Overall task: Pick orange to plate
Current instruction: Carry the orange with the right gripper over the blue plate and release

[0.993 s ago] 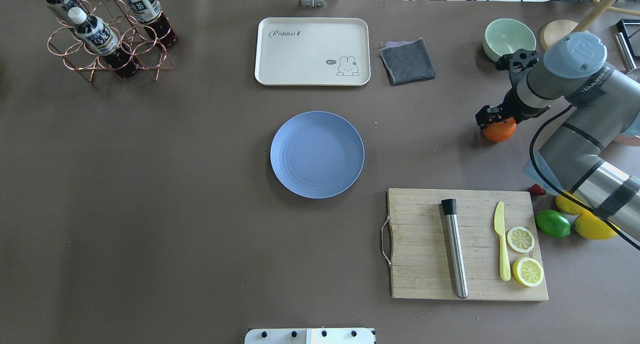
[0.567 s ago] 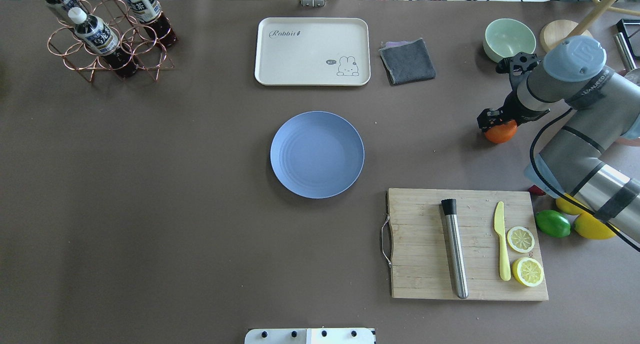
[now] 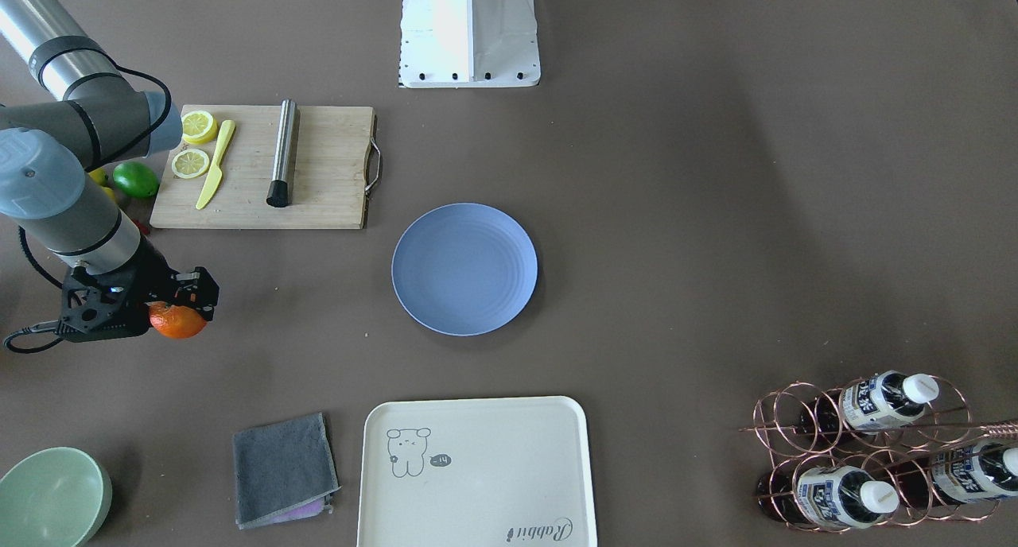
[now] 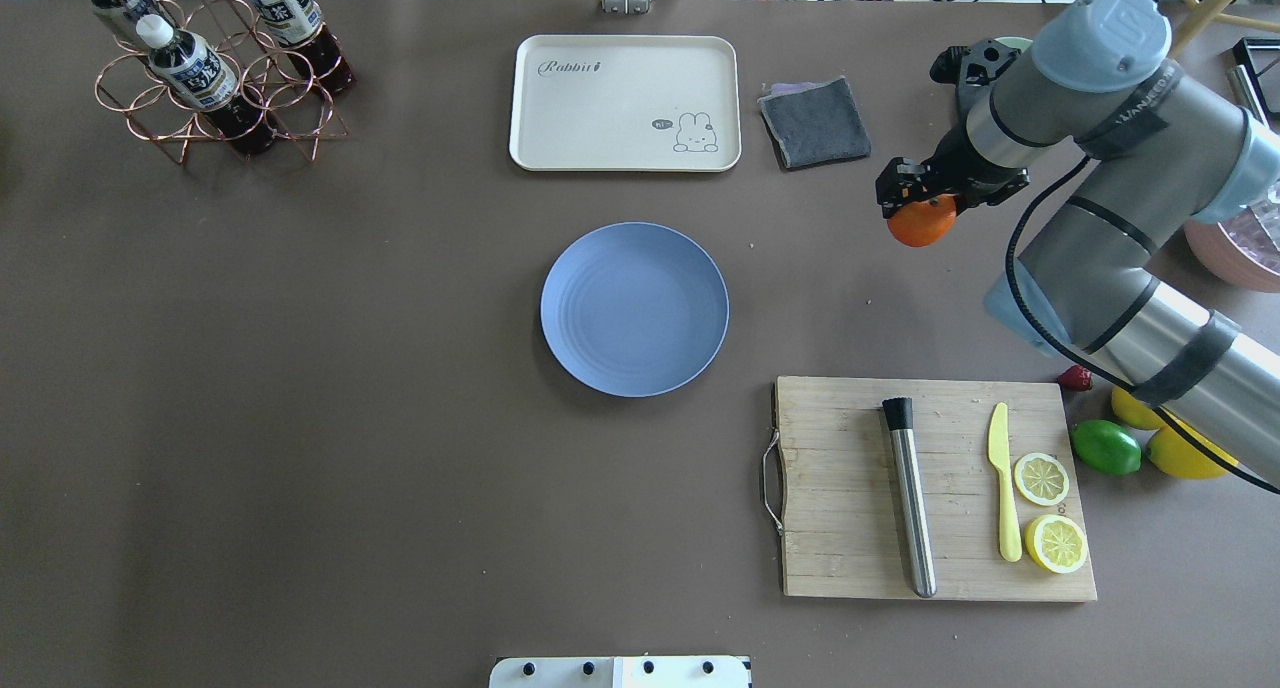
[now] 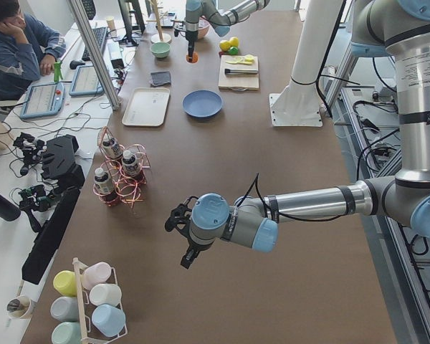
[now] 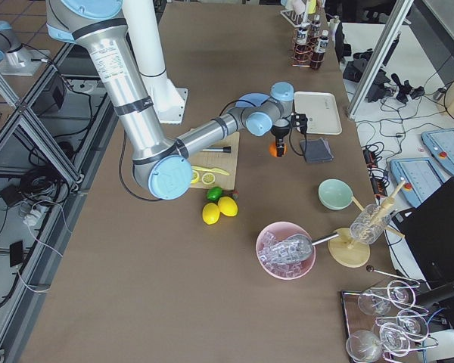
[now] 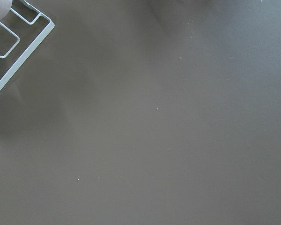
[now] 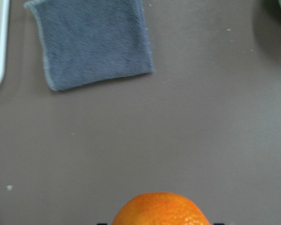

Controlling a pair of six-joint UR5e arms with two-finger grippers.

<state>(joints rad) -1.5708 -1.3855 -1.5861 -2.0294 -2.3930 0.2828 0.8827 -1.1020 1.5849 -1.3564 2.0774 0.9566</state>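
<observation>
Next, my right gripper sets the orange down in the middle of the round blue-lavender plate [image 3: 468, 267]. The orange still hangs above the table.
The orange [image 4: 922, 223] hangs above the table, and my right gripper [image 4: 915, 208] is shut on it from above. In the front-facing view the orange [image 3: 176, 322] sits under the black fingers, left of the plate [image 3: 464, 269]. The right wrist view shows the top of the orange [image 8: 161, 210] at the bottom edge, with the table below it. The round blue-lavender plate [image 4: 634, 309] lies bare at the table's middle, well to the left of the gripper. My left gripper [image 5: 186, 247] appears only in the exterior left view, far from both, and I cannot tell its state.
A grey cloth [image 4: 815, 121] and a cream tray [image 4: 625, 103] lie beyond the plate. The cutting board [image 4: 850, 488] carries a metal muddler, a yellow knife and lemon slices. A lime [image 4: 1105, 446] and lemons sit beside it. A bottle rack [image 4: 215, 68] stands far left, a mint bowl [image 3: 52, 495] far right.
My right gripper has lifted the orange off the table and carried it to the left, closer to the plate. The wrist now covers the mint bowl in the overhead view.
</observation>
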